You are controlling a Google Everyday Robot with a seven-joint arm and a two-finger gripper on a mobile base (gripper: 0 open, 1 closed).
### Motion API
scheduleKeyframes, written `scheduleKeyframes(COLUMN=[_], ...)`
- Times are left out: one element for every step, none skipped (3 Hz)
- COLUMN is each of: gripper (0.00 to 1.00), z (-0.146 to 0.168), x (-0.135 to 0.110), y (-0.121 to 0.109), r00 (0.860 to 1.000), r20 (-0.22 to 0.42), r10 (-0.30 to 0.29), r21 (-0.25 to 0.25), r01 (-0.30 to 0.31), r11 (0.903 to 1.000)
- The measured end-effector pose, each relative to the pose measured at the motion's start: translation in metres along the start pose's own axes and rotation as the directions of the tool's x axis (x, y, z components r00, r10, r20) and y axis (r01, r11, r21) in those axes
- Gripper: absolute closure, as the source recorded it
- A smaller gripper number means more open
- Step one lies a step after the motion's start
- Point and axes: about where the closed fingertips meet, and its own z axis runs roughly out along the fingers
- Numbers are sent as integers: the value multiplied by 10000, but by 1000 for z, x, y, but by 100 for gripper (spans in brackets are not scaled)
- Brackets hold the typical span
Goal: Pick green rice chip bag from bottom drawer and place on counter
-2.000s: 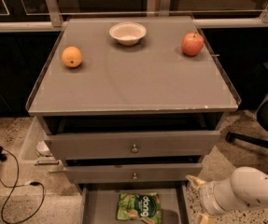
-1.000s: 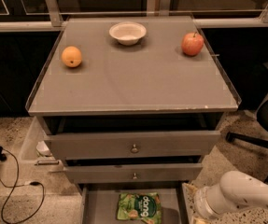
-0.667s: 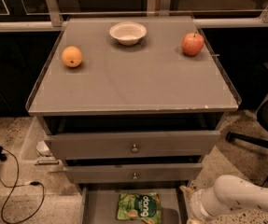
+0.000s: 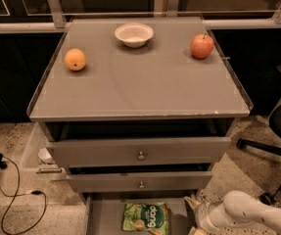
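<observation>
The robot's gripper will grasp the end of the green rice chip bag (image 4: 157, 219) that lies nearest the robot's white arm in the open bottom drawer.
The green rice chip bag (image 4: 146, 217) lies flat on the floor of the open bottom drawer (image 4: 103, 217), at the bottom edge of the camera view. The counter (image 4: 140, 84) is the grey top above it. My white arm reaches in from the lower right. The gripper (image 4: 195, 213) is at its left end, beside the drawer's right wall and just to the right of the bag, not touching it. Part of the gripper is cut off by the picture's edge.
On the counter stand an orange (image 4: 75, 59) at the left, a white bowl (image 4: 134, 34) at the back and a red apple (image 4: 201, 46) at the right. Two upper drawers with round knobs (image 4: 140, 155) overhang the bottom one. A black cable (image 4: 12, 199) lies on the floor at left, and a chair base (image 4: 272, 151) stands at right.
My arm and gripper have moved down, to the drawer's right wall, closer to the bag. The bag has not moved.
</observation>
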Motion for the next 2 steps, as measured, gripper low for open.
scheduleKeyframes(gripper=[0, 0], z=[31, 64], x=[12, 20], y=[-16, -27], r00=[9956, 9867], r20=[937, 1623], r10=[-71, -123], r21=[83, -10], r01=[64, 127], r11=[9999, 9999])
